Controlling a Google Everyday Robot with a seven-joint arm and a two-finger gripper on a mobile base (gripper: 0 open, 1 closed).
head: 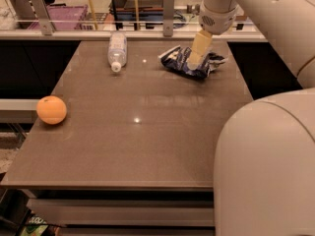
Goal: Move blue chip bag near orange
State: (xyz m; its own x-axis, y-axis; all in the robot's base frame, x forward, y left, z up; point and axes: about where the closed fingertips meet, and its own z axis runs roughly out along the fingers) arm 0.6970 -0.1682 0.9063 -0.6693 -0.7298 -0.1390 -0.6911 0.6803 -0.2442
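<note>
The gripper will next close on the blue chip bag's crumpled middle (195, 63), because the bag has to go over to the orange.
The blue chip bag (189, 63), crumpled dark blue foil with white markings, lies at the far right of the brown table (147, 132). My gripper (197, 58) reaches down from the upper right and hovers just above the bag's middle. The orange (51, 109) rests near the table's left edge, far from the bag.
A clear plastic bottle (117, 49) lies on its side at the far left of the table. A glass rail with metal posts (168, 8) runs behind the far edge. My arm's white body (266, 166) fills the lower right.
</note>
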